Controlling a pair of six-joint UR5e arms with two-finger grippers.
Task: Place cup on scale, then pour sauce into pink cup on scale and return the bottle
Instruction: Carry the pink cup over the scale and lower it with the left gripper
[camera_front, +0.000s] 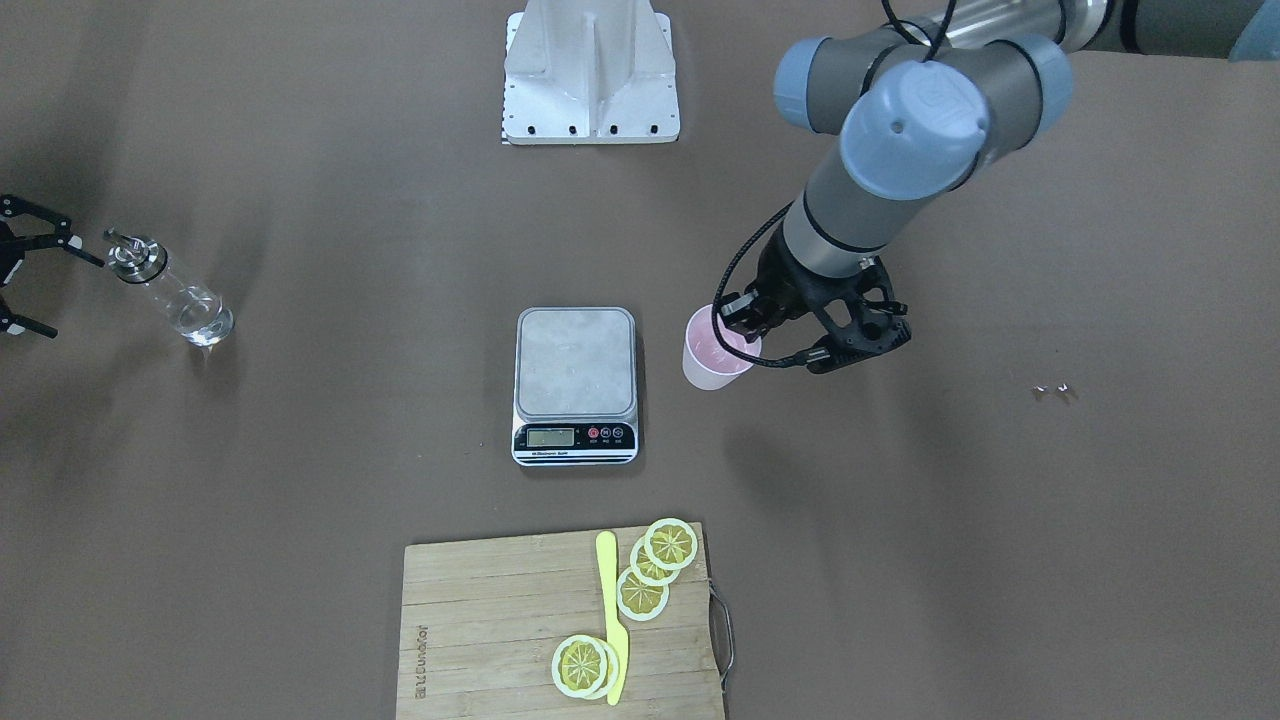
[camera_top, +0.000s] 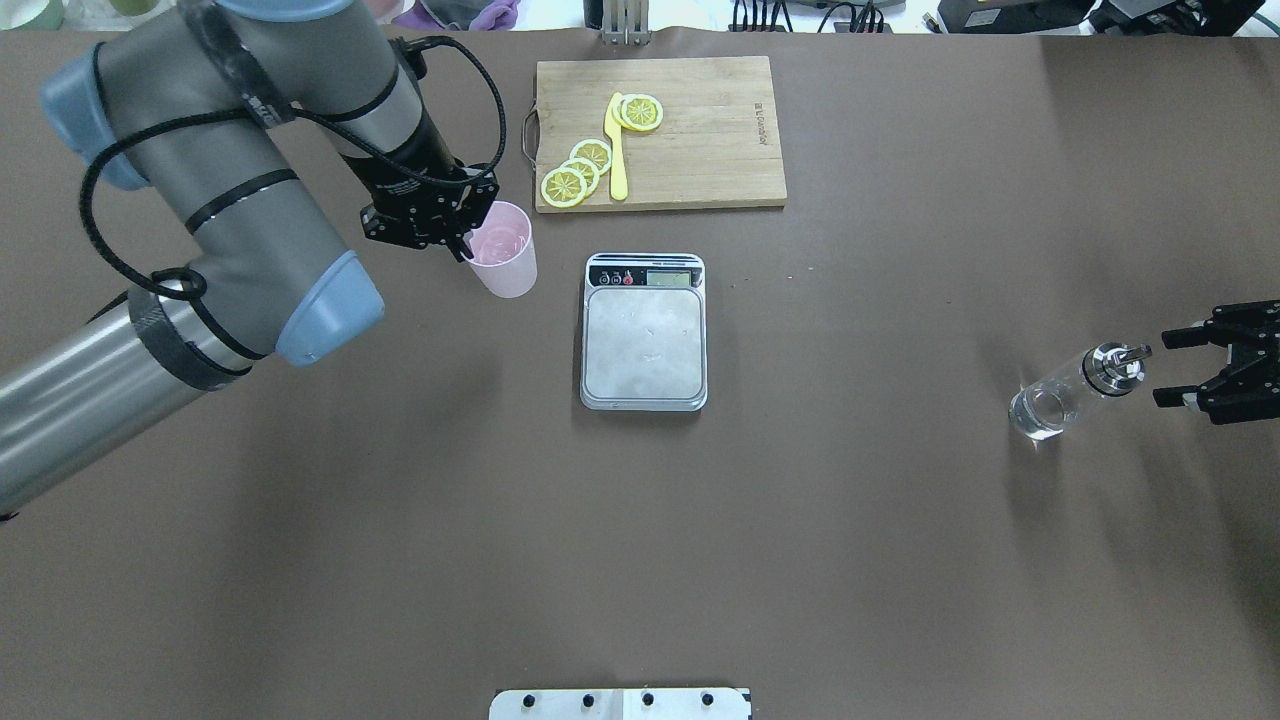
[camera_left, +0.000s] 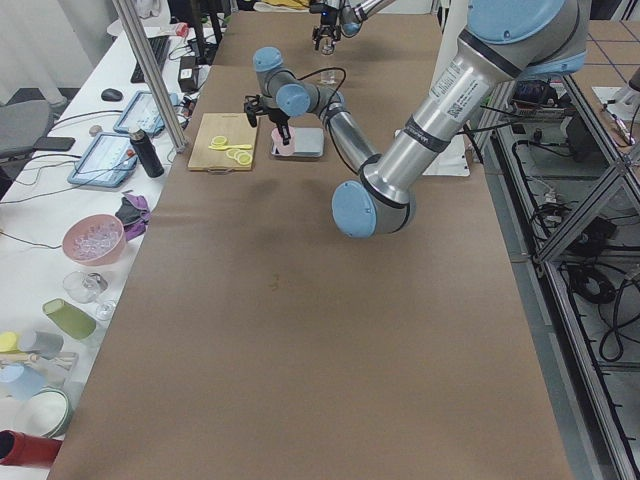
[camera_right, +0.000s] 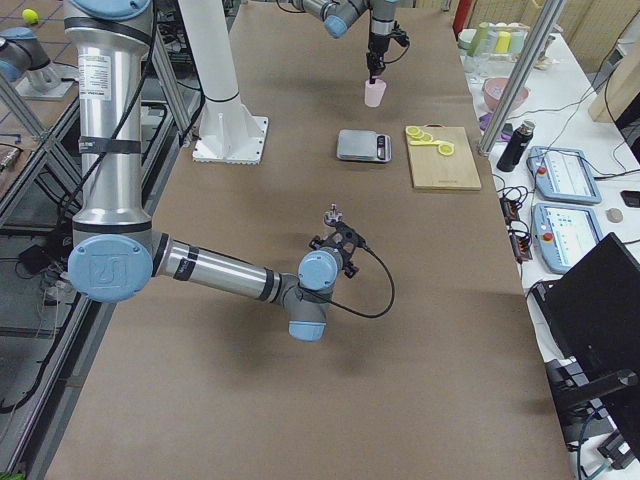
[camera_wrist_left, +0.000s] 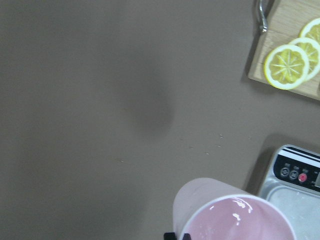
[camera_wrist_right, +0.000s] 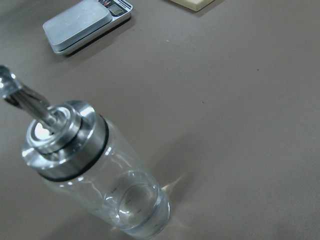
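Next, my left hand releases the pale pink cup, now a short gap from the scale, on the scale's platform (camera_front: 547, 372), near the edge facing the glass bottle.
The pale pink cup (camera_front: 712, 360) is to the robot's left of the scale (camera_front: 575, 362), a short gap away from it. My left gripper (camera_front: 748, 328) is shut on the cup's rim, one finger inside and one outside; the cup is held up clear of the table. The cup also shows in the overhead view (camera_top: 505, 255) and the left wrist view (camera_wrist_left: 235, 217). The scale's platform (camera_top: 643, 340) is bare. The glass bottle (camera_top: 1075, 395) with clear sauce (camera_wrist_right: 135, 207) stands far to the right. My right gripper (camera_top: 1165, 368) is open just beside its spout, not touching it.
A wooden cutting board (camera_top: 700, 130) with lemon slices (camera_top: 580, 170) and a yellow knife (camera_top: 617, 145) lies beyond the scale. The robot's white base plate (camera_front: 592, 100) is at the near table edge. Small shiny scraps (camera_front: 1052, 391) lie on the table's left side.
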